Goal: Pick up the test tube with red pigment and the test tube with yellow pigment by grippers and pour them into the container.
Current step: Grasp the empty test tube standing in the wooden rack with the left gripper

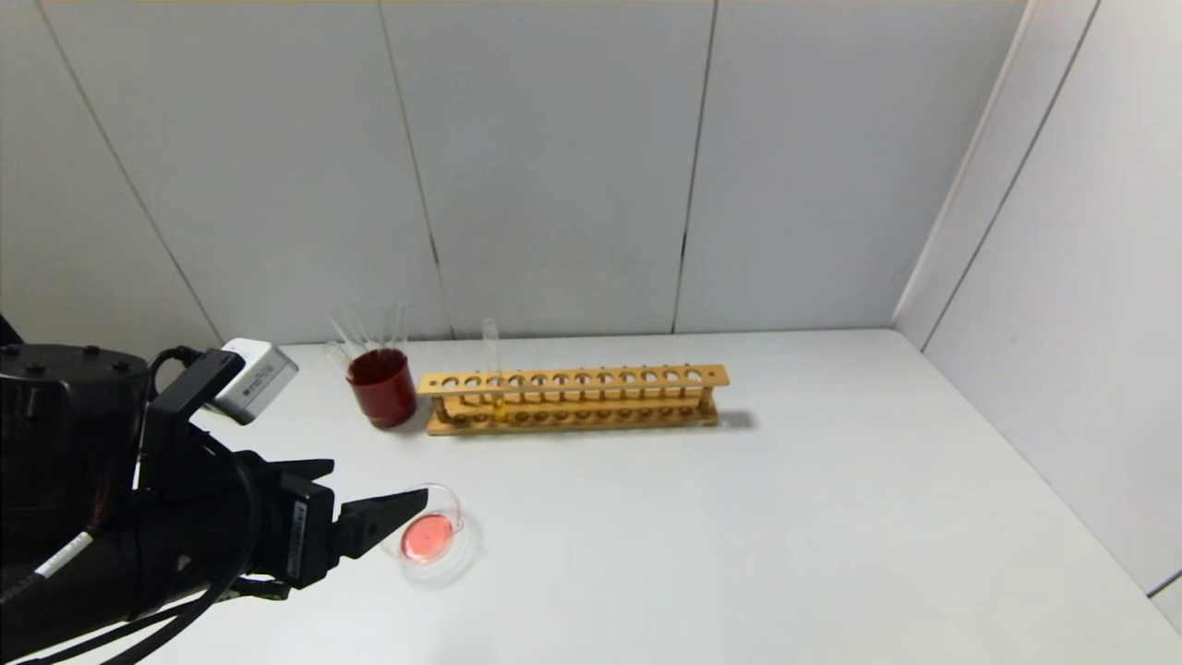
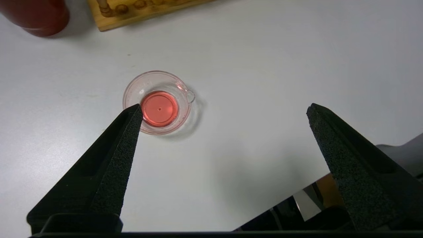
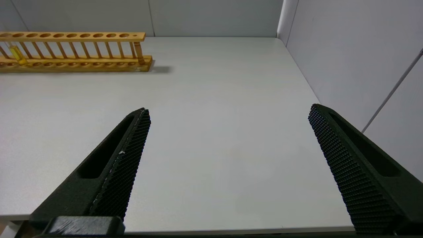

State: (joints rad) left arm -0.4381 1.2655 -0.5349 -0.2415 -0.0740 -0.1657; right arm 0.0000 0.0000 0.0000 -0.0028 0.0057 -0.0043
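Observation:
I will next move my left gripper to the test tube with yellow pigment and close it on its clear part (image 1: 494, 361) just above the wooden rack.
The container (image 1: 464, 547), a low clear glass dish, sits on the white table and holds red liquid. It also shows in the left wrist view (image 2: 140, 84). My left gripper (image 1: 406, 508) hovers open and empty just beside it on the near-left side (image 2: 224, 106). The test tube with yellow pigment (image 1: 496, 379) stands upright in the left part of the wooden rack (image 1: 600, 377) and shows in the right wrist view (image 3: 16, 53). No tube with red liquid is in view. My right gripper (image 3: 229, 108) is open and empty above the table's right front, outside the head view.
A dark red cup (image 1: 381, 388) with several clear tubes (image 1: 369, 328) stands left of the rack, behind the dish. Grey walls close the back and right sides. The table's front edge (image 3: 231, 229) lies under my right gripper.

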